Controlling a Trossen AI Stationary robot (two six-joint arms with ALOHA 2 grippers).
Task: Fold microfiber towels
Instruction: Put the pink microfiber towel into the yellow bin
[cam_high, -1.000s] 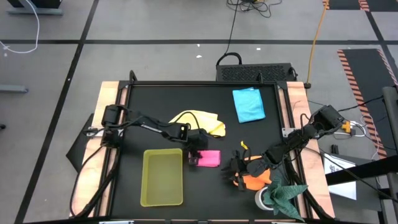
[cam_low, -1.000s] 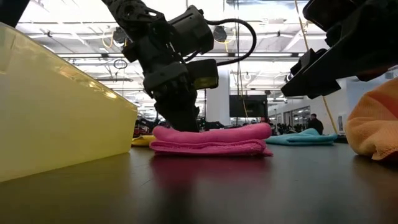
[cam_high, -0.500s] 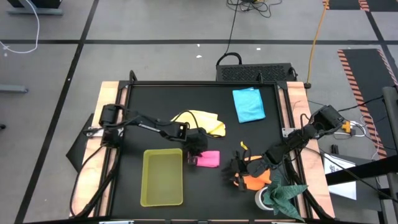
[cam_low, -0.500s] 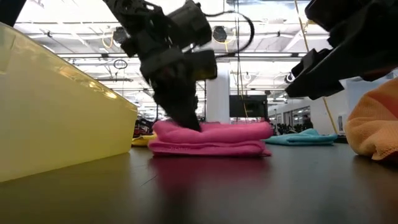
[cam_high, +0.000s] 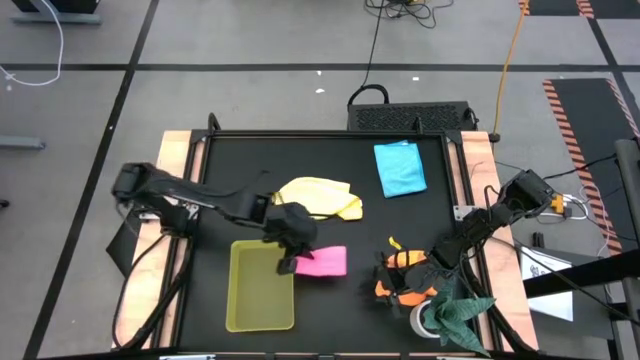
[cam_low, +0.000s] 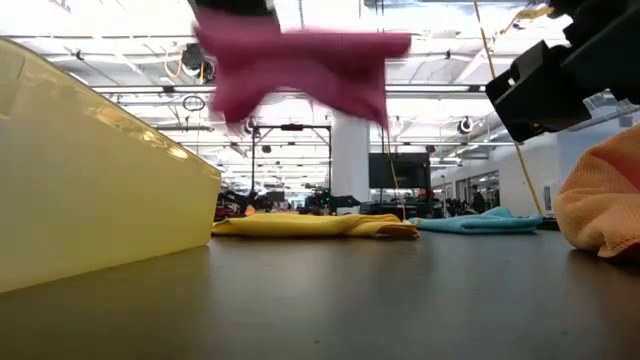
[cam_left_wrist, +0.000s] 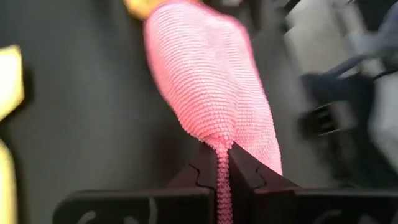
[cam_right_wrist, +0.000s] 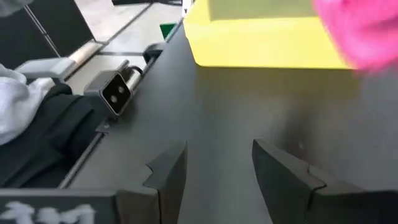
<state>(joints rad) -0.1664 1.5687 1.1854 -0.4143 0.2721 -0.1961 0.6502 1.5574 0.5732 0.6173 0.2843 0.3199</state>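
Observation:
I need to open my left gripper and let go of the folded pink towel inside the far half of the yellow-green tray (cam_high: 264, 256).
The folded pink towel (cam_high: 324, 262) hangs in the air next to the yellow-green tray (cam_high: 262, 285), with my left gripper (cam_high: 290, 262) shut on its left end. In the low view the pink towel (cam_low: 300, 62) is high above the table. My right gripper (cam_high: 392, 268) stands open at the near right, just left of the crumpled orange towel (cam_high: 405, 290), with nothing between its fingers (cam_right_wrist: 166, 169). The yellow towel (cam_high: 320, 195) lies flat mid-table, and the light blue towel (cam_high: 400, 167) lies at the far right. My left gripper pinches the pink towel's left end (cam_left_wrist: 222, 167) between its two fingers; a thin bunched edge shows between them. The fingers slant down from the table's left. The towel reaches away from the fingertips and is lifted clear of the table.
A green-leaved plant in a white pot (cam_high: 424, 320) sits at the near right corner. The tray's wall (cam_low: 90, 180) fills the left of the low view. Bare dark tabletop (cam_high: 240, 160) lies at the far left.
My left gripper has shut on the pink towel's left end and gone up and toward the table's left edge. The folded towel, which lay on the table, is now lifted clear and has shifted left with it.

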